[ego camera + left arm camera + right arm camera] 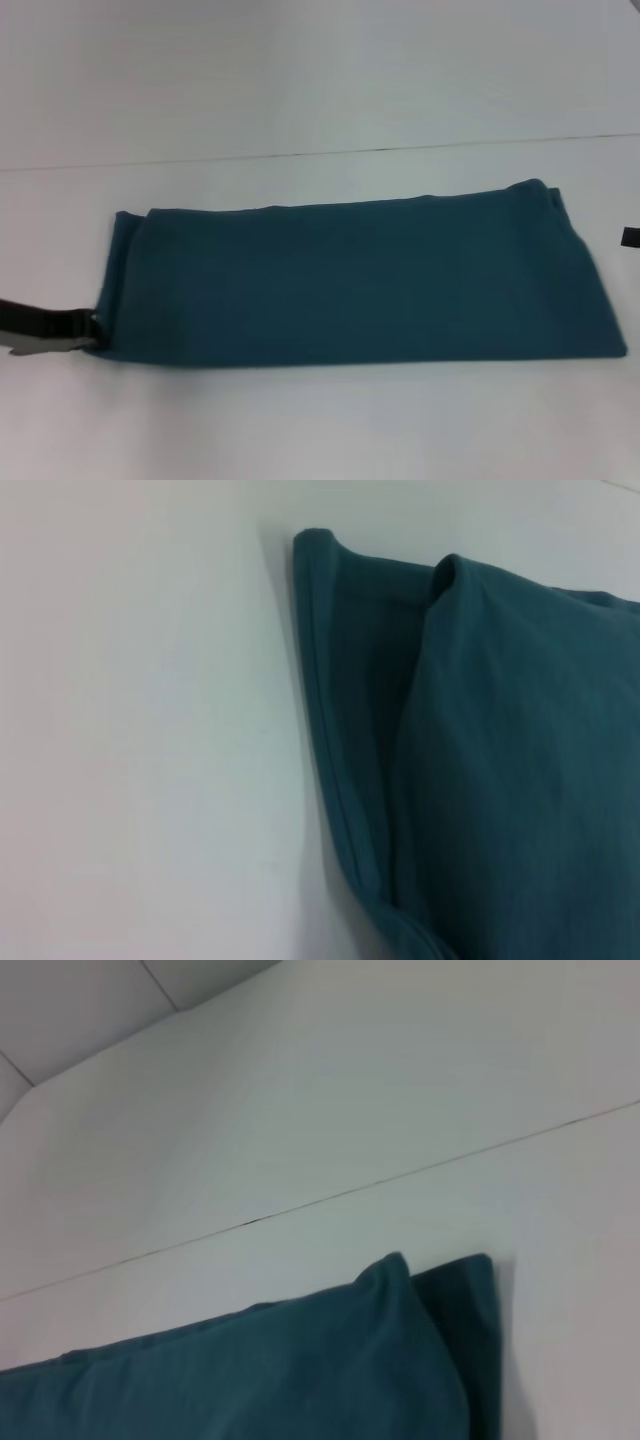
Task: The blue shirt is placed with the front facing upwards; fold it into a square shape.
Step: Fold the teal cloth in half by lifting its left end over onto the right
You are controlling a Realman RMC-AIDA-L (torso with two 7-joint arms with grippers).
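Observation:
Next, I release my left gripper's shirt end on the shirt's far side [468,241], short of the shirt end by my right gripper.
The blue shirt [360,280] lies on the white table folded into one long teal band running left to right, with only plain fabric showing. My left gripper [90,333] comes in low from the left edge and reaches the band's near left corner. In the left wrist view, that end of the shirt [500,760] shows stacked layers and a stitched hem. A small dark part of my right gripper [630,237] shows at the right edge, just beyond the shirt's right end. The right wrist view shows the far right corner of the shirt [300,1370].
The white table [300,90] extends well beyond the shirt on the far and near sides. A thin dark seam [330,152] crosses the tabletop behind the shirt, and the seam [330,1197] also appears in the right wrist view.

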